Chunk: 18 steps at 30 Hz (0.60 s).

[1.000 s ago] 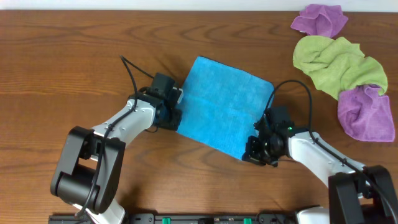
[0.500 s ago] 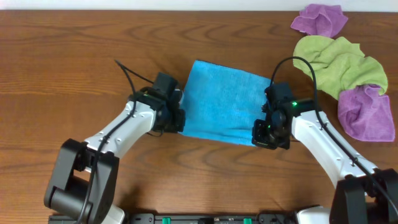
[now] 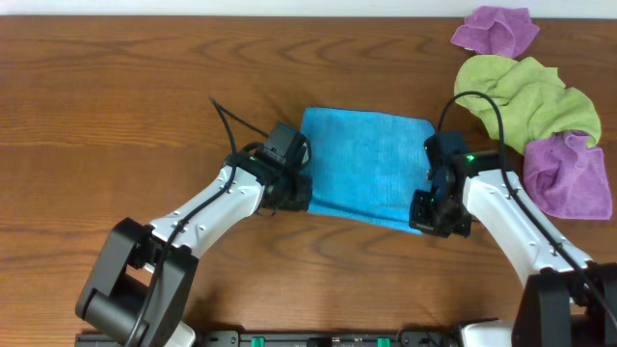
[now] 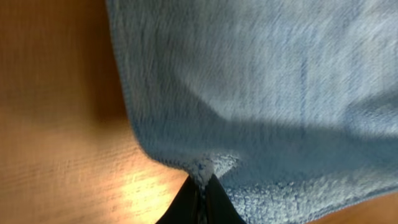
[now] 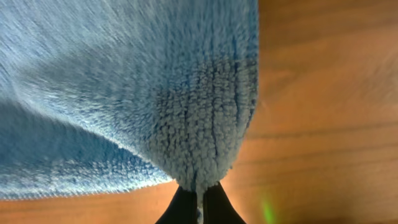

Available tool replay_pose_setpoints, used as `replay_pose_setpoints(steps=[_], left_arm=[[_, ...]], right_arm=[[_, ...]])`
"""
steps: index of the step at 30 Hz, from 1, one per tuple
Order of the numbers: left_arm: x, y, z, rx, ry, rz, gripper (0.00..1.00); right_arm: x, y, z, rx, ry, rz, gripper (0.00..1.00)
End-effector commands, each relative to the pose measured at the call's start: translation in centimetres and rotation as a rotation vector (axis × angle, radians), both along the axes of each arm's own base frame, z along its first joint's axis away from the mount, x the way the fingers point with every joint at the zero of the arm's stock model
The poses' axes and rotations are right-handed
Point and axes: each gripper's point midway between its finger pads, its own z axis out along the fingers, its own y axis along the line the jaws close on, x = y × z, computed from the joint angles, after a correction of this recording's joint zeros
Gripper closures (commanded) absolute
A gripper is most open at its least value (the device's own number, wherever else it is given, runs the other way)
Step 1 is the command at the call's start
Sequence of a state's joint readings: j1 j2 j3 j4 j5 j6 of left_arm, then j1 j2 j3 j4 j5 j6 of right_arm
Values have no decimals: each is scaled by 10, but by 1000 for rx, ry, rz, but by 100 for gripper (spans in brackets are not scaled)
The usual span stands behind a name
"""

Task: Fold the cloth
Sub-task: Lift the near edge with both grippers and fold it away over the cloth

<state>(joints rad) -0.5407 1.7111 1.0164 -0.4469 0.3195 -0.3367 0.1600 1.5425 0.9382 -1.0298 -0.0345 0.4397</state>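
Note:
Next, my right gripper lets go of the cloth's corner about midway (image 3: 417,151) along the sky-blue cloth's side facing the lime-green cloth.
The sky-blue terry cloth (image 3: 364,164) lies in the middle of the wooden table, its near part lifted and the rest still spread out toward the far edge. My left gripper (image 3: 297,193) is shut on the cloth's near left corner; in the left wrist view the cloth (image 4: 249,81) is pinched between the dark fingertips of the left gripper (image 4: 203,182). My right gripper (image 3: 429,214) is shut on the near right corner. The right wrist view shows the cloth (image 5: 137,87) hanging in a bunched fold from the tips of the right gripper (image 5: 199,194).
A lime-green cloth (image 3: 521,96) lies crumpled at the far right, with a purple cloth (image 3: 496,29) behind it and another purple cloth (image 3: 567,173) in front of it, close to my right arm. Bare wood (image 3: 106,116) stretches to the left.
Both grippers have moved to the right with the cloth's near corners, the right one also farther from the front edge, and the cloth has turned from a tilted diamond into a squarer, shorter shape.

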Motion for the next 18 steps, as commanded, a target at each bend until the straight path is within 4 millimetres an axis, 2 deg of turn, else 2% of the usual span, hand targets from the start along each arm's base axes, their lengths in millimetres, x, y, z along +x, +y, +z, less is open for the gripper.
replay_pose_setpoints(steps=[1, 5, 11, 15, 18], left_arm=[[21, -10, 16, -39, -93, 16, 94], [47, -16, 28, -65, -212, 37, 94], [73, -15, 35, -86, -304, 72, 94], [92, -8, 33, -102, -341, 108, 94], [118, 5, 38, -128, -405, 161, 94]], right_arm=[[16, -7, 3, -19, -59, -11, 99], [39, -8, 6, -7, -144, -35, 99], [73, -13, 18, 7, -269, -65, 98], [94, -13, 28, 15, -351, -62, 99], [112, -17, 30, 24, -402, -82, 99]])
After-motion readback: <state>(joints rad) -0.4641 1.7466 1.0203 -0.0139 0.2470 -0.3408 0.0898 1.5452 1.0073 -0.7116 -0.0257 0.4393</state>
